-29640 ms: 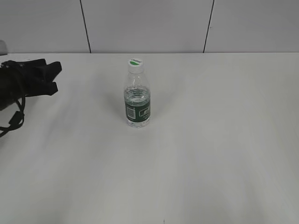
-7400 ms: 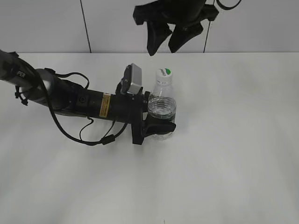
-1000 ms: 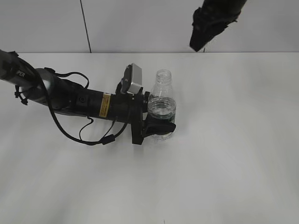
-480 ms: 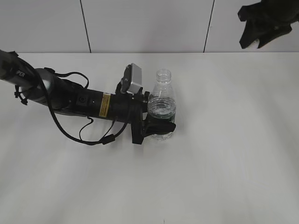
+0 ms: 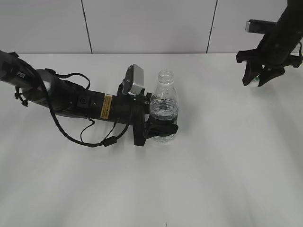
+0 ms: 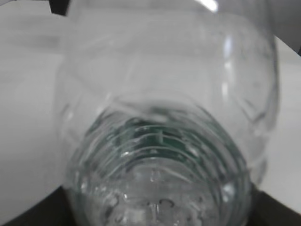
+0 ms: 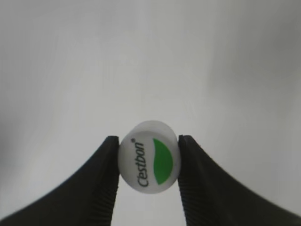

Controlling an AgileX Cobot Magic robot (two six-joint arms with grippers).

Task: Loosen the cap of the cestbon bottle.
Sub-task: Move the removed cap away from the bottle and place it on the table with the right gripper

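Note:
The white cap will be put down on the bare white table [image 5: 245,99] just below the fingers of my right gripper.
The cestbon bottle [image 5: 164,112] stands upright mid-table with its neck open and no cap on it. My left gripper [image 5: 162,128] is shut on its lower body over the dark green label. In the left wrist view the clear ribbed bottle [image 6: 160,141] fills the frame. My right gripper [image 5: 257,80] hangs low over the table at the far right. It is shut on the white cap [image 7: 149,162], whose top shows a green leaf mark and "Cestbon" print, squeezed between the two black fingers [image 7: 101,183]. A sliver of the cap [image 5: 256,82] shows in the exterior view.
The white table [image 5: 213,165] runs back to a grey panelled wall [image 5: 151,26]. My left arm [image 5: 71,101] and its cable lie across the table's left half. The table under the cap [image 7: 150,70] is plain white.
My right gripper has swung from high above the bottle to the far right and come down close to the table, with the cap in it. The bottle and left arm have stayed still.

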